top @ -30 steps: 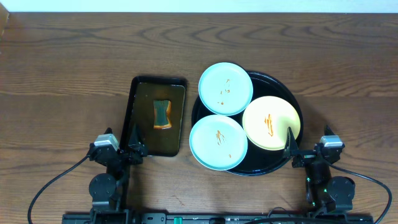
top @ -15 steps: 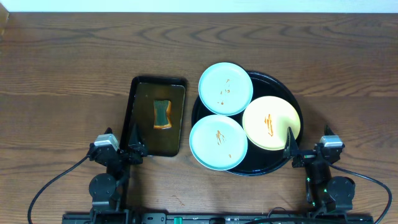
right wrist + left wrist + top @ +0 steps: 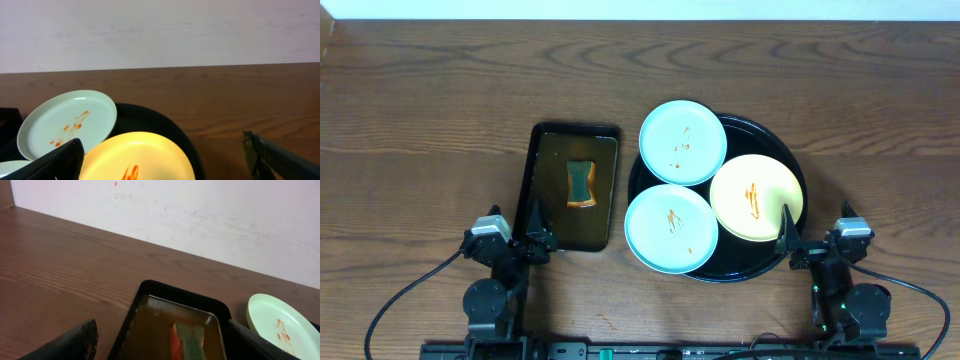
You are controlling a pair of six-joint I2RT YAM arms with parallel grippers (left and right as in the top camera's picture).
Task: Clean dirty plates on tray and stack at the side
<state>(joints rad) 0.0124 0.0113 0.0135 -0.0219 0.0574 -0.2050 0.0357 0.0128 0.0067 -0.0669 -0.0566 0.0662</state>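
My left gripper needs to next move to the middle of the green and orange sponge (image 3: 581,185) (image 3: 191,347) in the rectangular tray and close on it there.
The round black tray (image 3: 775,140) holds three sauce-smeared plates: a mint-blue plate (image 3: 682,142) at the back left, a mint-blue plate (image 3: 671,228) at the front left and a pale yellow plate (image 3: 756,197) at the right. The back blue plate (image 3: 67,122) and the yellow plate (image 3: 137,157) also show in the right wrist view. My left gripper (image 3: 534,240) is open and empty at the near end of the rectangular tray. My right gripper (image 3: 798,245) is open and empty at the black tray's near right rim.
A small rectangular dark tray (image 3: 548,150) of brownish water holds a green and orange sponge (image 3: 581,184), left of the round tray. The sponge (image 3: 189,339) shows between my left fingers in the left wrist view. A pale wall lies behind the wooden table.
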